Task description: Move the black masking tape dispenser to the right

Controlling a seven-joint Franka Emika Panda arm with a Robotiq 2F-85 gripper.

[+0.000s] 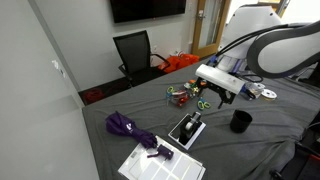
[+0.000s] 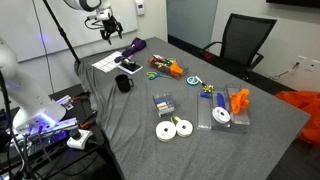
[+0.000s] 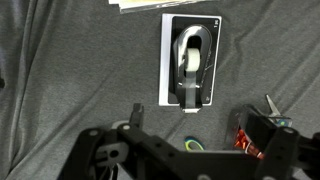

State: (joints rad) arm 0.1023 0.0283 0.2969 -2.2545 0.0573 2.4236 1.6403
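Note:
The gripper will next move to the black masking tape dispenser's pale roll (image 1: pixel 190 124) (image 3: pixel 193 62) and close there, with its fingers on the two sides of the dispenser.
The black masking tape dispenser (image 3: pixel 193 62) is a low black block with a pale roll in it. It lies on a flat dark rectangle with a white border (image 3: pixel 165 60). It also shows in both exterior views (image 1: pixel 188 127) (image 2: pixel 128 66). My gripper (image 3: pixel 200 125) is open and empty, hanging in the air above the cloth just short of the dispenser, not touching it. It shows in both exterior views (image 1: pixel 220 94) (image 2: pixel 108 26).
A black upright cup (image 1: pixel 240 121) (image 2: pixel 125 84) stands near the dispenser. A purple umbrella (image 1: pixel 130 128) and a printed sheet (image 1: pixel 160 160) lie beside it. Scissors and small colourful items (image 1: pixel 185 95), a green ring (image 3: pixel 192 145) and white tape rolls (image 2: pixel 173 129) lie on the grey cloth.

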